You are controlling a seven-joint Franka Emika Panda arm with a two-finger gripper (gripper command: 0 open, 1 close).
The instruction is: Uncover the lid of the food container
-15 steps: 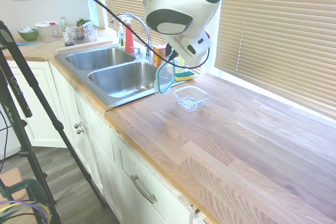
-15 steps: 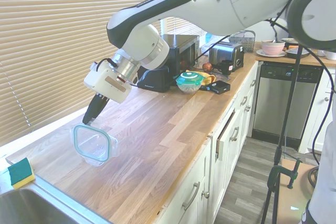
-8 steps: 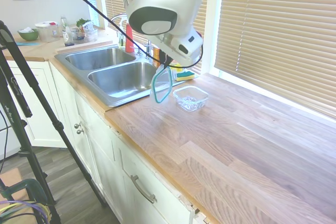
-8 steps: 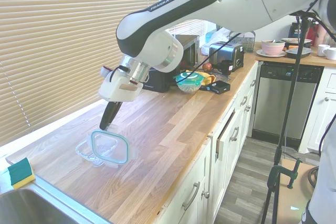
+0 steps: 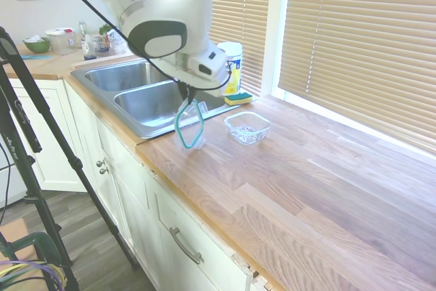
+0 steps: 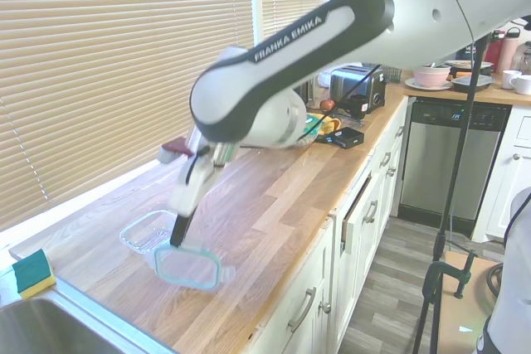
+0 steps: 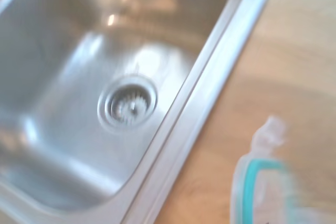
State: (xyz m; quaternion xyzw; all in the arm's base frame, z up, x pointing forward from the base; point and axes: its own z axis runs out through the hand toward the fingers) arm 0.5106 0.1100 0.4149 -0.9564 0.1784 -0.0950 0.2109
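Note:
My gripper will let go of the teal-rimmed lid on the wood (image 5: 194,148) between the steel sink and the clear food container.
The clear food container (image 5: 247,127) stands open on the wooden counter, also seen as the food container (image 6: 149,234) in the second exterior view. My gripper (image 5: 187,99) is shut on the top edge of the teal-rimmed lid (image 5: 189,126), which hangs on edge beside the container, toward the counter's front edge. From the other side, the gripper (image 6: 177,242) holds the lid (image 6: 189,267) tilted, low over the wood and clear of the tub. A blurred corner of the lid (image 7: 268,182) shows in the wrist view.
A double steel sink (image 5: 157,97) lies just left of the lid, its drain (image 7: 127,102) under the wrist. A yellow-green sponge (image 5: 238,99) and a wipes canister (image 5: 233,66) sit behind the container. Appliances and bowls (image 6: 332,113) crowd the counter's far end.
The arm has carried the lid away from above the container, toward the counter's front edge and lower. The container has stayed in place.

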